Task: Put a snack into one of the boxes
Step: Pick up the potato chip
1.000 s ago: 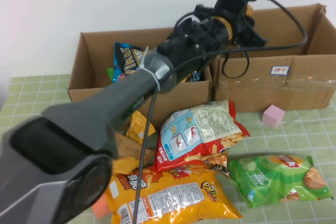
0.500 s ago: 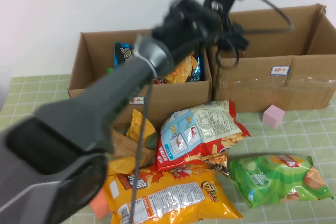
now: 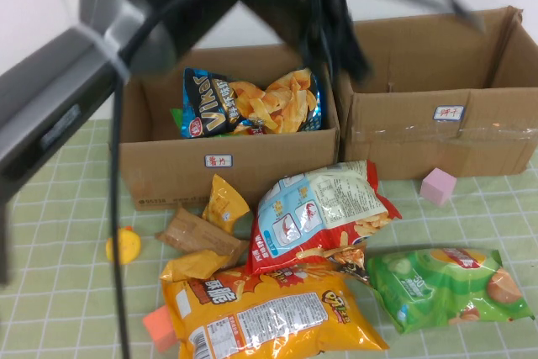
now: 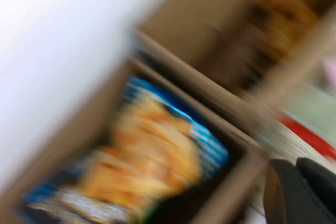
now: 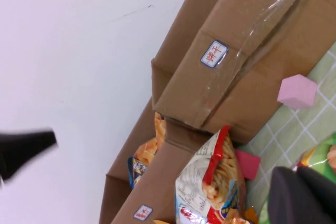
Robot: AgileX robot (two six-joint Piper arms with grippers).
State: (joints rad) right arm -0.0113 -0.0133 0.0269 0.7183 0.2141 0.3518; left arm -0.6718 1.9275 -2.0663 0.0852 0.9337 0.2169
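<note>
The robot's right gripper needs to next move down to the middle of the green bag (image 3: 450, 289) beside the orange bag and close there.
A blue and orange chip bag (image 3: 252, 102) lies in the left cardboard box (image 3: 227, 166); it also shows blurred in the left wrist view (image 4: 152, 156). My left gripper (image 3: 345, 35) is a dark blur high above the boxes' shared edge. In the left wrist view its fingers (image 4: 295, 169) look shut and empty. The right box (image 3: 437, 136) stands beside the left one. My right gripper (image 5: 302, 174) is out of the high view; it is shut and empty in front of the snacks on the table (image 5: 323, 161).
On the table in front lie a red and white snack bag (image 3: 324, 212), an orange bag (image 3: 269, 313), a green bag (image 3: 445, 287), small yellow and brown packs (image 3: 210, 224), a pink cube (image 3: 438, 186), a yellow duck (image 3: 124, 246) and an orange block (image 3: 158, 325).
My left arm has swung up and leftward from over the boxes, uncovering the blue chip bag in the left box. The snacks on the table have not moved.
</note>
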